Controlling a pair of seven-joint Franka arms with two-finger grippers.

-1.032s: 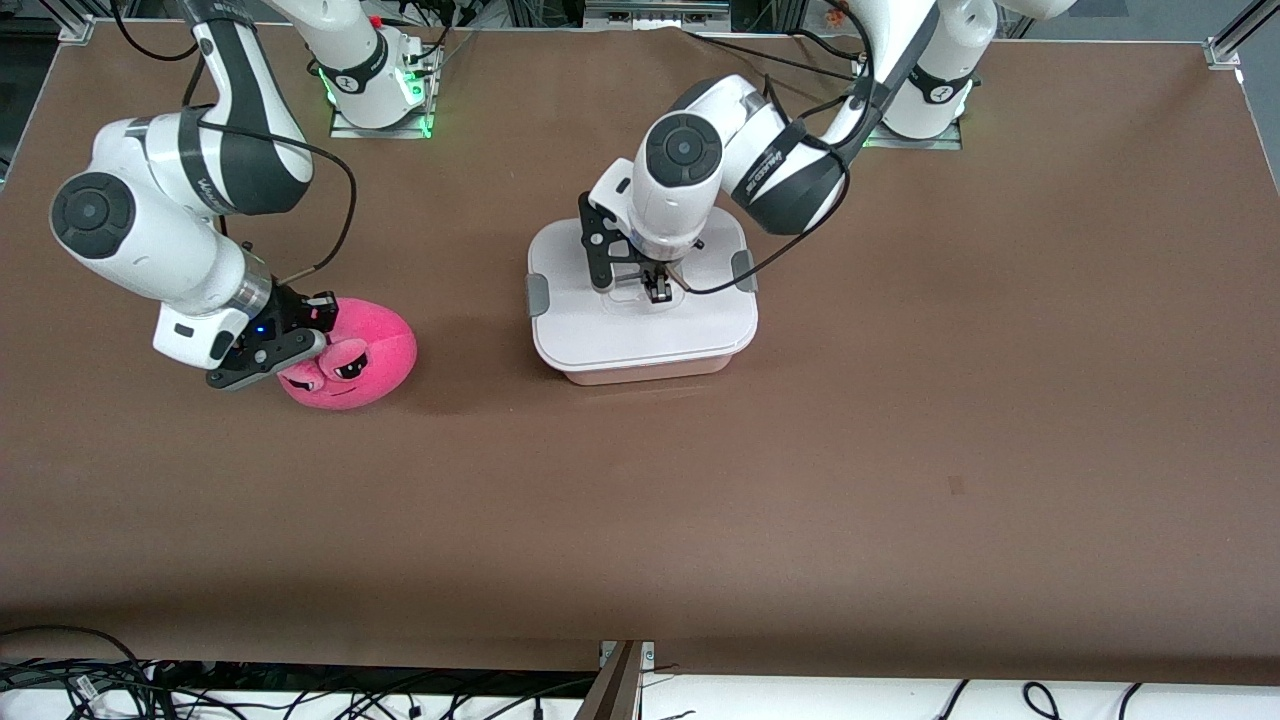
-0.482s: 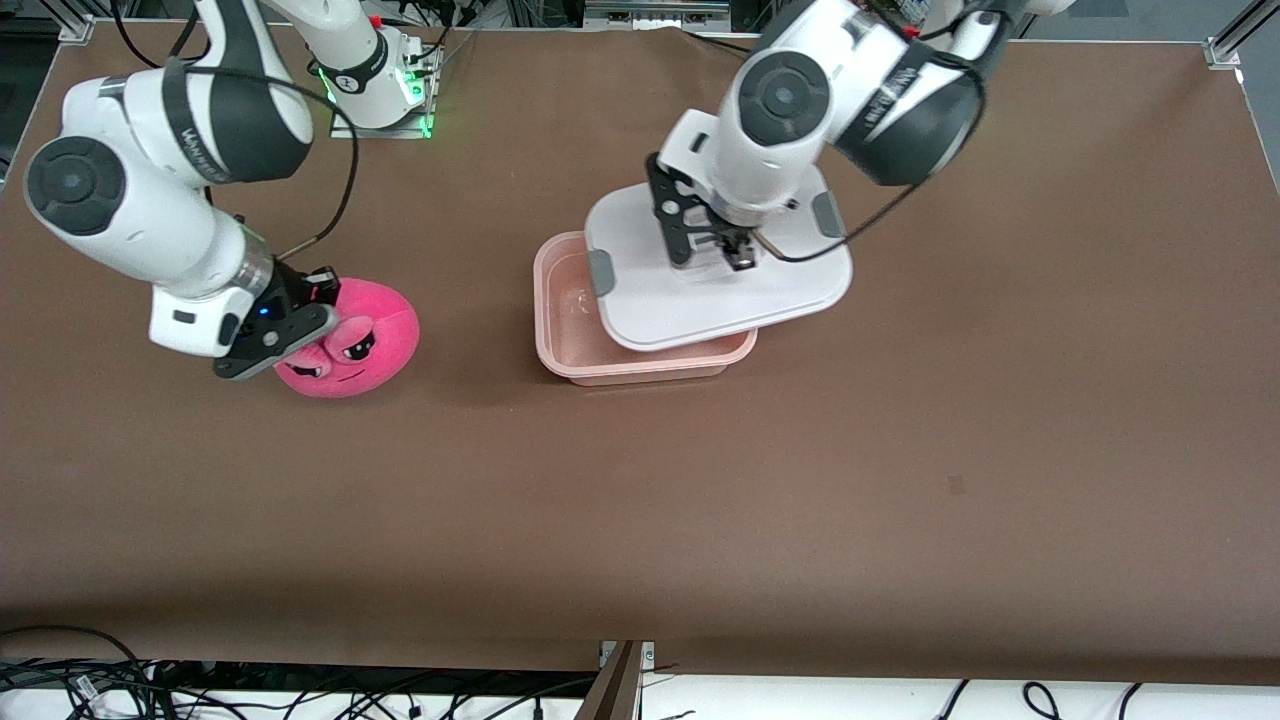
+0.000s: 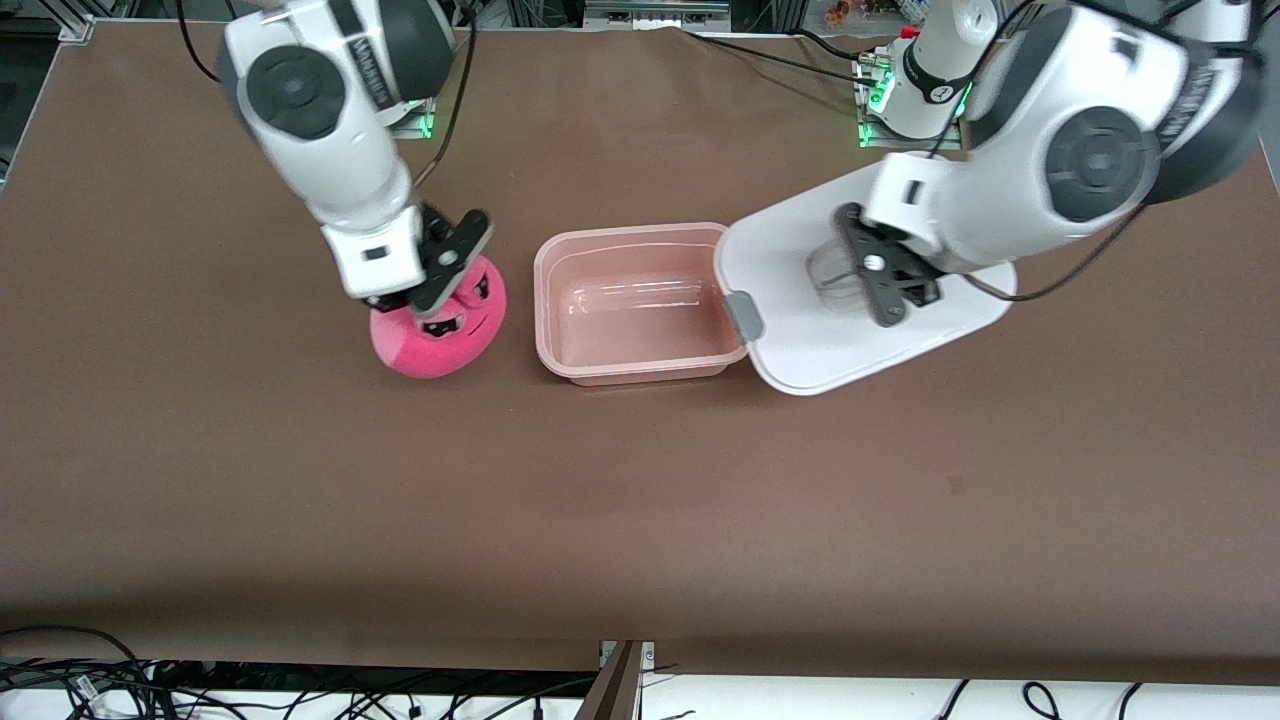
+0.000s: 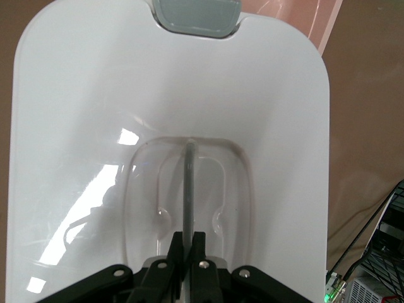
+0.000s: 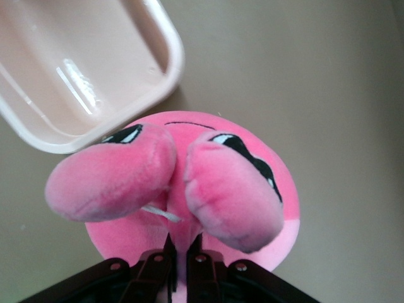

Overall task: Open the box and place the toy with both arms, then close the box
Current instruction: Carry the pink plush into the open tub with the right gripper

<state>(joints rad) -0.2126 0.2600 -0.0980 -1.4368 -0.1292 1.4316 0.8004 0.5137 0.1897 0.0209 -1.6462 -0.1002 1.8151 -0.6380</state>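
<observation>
Next, I let go of the pink toy, now just beside the box, with my right gripper on the bottom of the open box [image 3: 629, 322] [image 5: 72, 28], just short of the box's middle.
The box [image 3: 640, 300], a pinkish translucent tub, stands open and empty mid-table; its rim also shows in the right wrist view [image 5: 82, 69]. Its white lid [image 3: 800, 350] hangs tilted over the table at the box's left-arm end, one grey clip [image 3: 743, 315] by the box's rim. My left gripper [image 3: 885, 285] is shut on the thin rib of the lid's clear handle [image 4: 189, 177], fingers closed around it [image 4: 189, 243]. The pink toy [image 3: 437, 335] is just beside the box's right-arm end. My right gripper [image 3: 440, 270] is shut on the toy's plush [image 5: 189, 183], pinching it between the flaps [image 5: 181, 243].
The brown table [image 3: 640, 500] stretches wide toward the front camera. The arm bases [image 3: 920, 90] stand along the table's robot edge. Loose cables [image 3: 100, 680] lie off the table's front edge.
The left gripper has lifted the lid off the box and carried it toward the left arm's end. The right gripper has carried the toy across the table up to the box.
</observation>
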